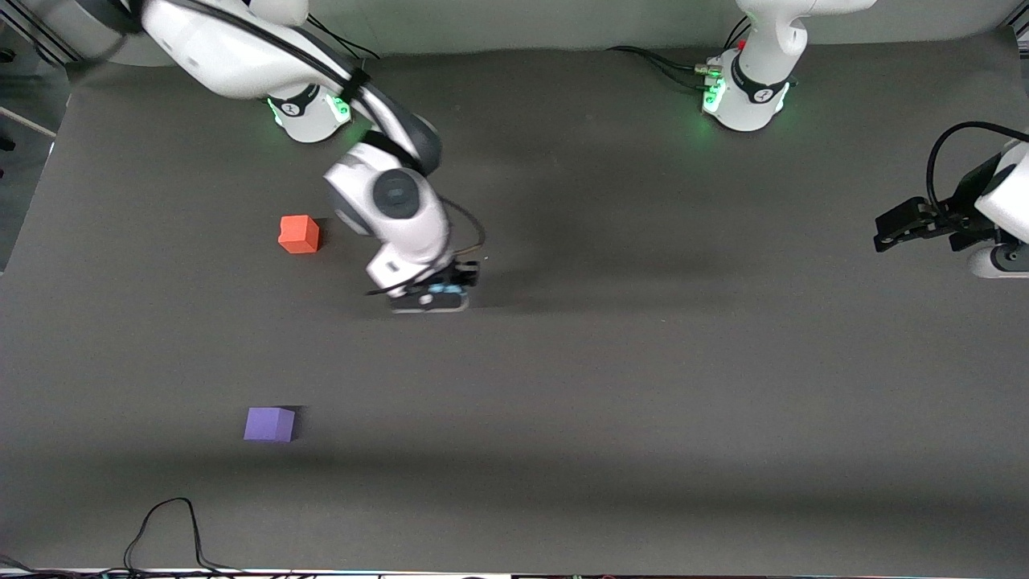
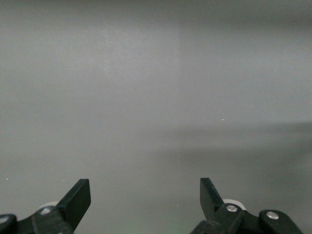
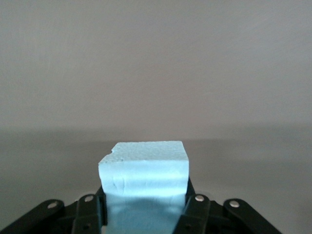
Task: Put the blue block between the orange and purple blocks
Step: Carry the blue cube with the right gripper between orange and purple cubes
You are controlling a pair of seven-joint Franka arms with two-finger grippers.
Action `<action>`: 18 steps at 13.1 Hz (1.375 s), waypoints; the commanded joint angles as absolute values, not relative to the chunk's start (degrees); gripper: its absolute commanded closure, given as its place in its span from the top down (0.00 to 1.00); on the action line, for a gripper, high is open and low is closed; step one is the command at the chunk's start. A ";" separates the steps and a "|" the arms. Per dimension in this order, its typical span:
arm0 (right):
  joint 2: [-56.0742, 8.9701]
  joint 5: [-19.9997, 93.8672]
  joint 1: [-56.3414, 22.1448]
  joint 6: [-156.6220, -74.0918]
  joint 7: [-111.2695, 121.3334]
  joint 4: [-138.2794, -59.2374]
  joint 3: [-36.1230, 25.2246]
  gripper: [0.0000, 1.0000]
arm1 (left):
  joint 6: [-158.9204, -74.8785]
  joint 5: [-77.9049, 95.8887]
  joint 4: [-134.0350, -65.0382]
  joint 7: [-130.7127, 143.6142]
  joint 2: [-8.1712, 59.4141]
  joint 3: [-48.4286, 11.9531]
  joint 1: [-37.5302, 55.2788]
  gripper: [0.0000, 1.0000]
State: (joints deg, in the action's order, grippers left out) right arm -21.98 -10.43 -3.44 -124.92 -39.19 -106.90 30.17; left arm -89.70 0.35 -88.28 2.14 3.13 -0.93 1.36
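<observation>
My right gripper has a place for the blue block between the orange and purple blocks. Next, I put it down on the bare mat midway (image 1: pixel 293 320) between them.
My right gripper (image 1: pixel 444 289) is shut on the light blue block (image 3: pixel 144 183), of which only a sliver (image 1: pixel 440 288) shows under the wrist in the front view. It holds the block low over the mat's middle. The orange block (image 1: pixel 299 234) sits on the mat toward the right arm's end, closer to the robots' bases. The purple block (image 1: pixel 270 424) sits on the mat much nearer to the front camera than the orange one. My left gripper (image 1: pixel 892 229) is open and empty and waits at the left arm's end of the table; its fingertips (image 2: pixel 78 197) stand wide apart.
The dark grey mat (image 1: pixel 643 362) covers the table. A black cable (image 1: pixel 165 531) lies at the edge nearest the front camera. The arm bases (image 1: pixel 748 96) stand along the edge farthest from that camera.
</observation>
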 commanded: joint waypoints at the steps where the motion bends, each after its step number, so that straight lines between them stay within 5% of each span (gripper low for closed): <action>1: -11.10 -1.06 -3.96 -120.07 -23.59 -110.91 17.63 0.30 | -90.88 -0.44 -90.44 1.41 1.23 -0.62 1.85 1.00; 6: -10.98 -0.18 -3.96 -125.91 -6.95 -119.33 1.16 0.30 | -90.70 -0.53 -90.53 1.41 1.32 -0.70 1.93 1.00; 9: -14.22 -0.26 -3.87 -137.96 -6.68 -126.11 0.44 0.31 | -90.70 -0.61 -90.79 1.06 1.41 -0.62 1.93 1.00; 18: -21.97 -0.53 -4.04 -145.72 -6.59 -126.65 -0.44 0.37 | -90.53 -0.79 -90.79 1.23 1.67 -0.70 1.67 1.00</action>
State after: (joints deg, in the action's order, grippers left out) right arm -21.12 -1.47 -3.22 -143.96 -7.70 -126.45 0.29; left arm -89.76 -0.02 -89.24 1.95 3.08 -0.81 1.30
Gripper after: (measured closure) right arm 0.458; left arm 0.000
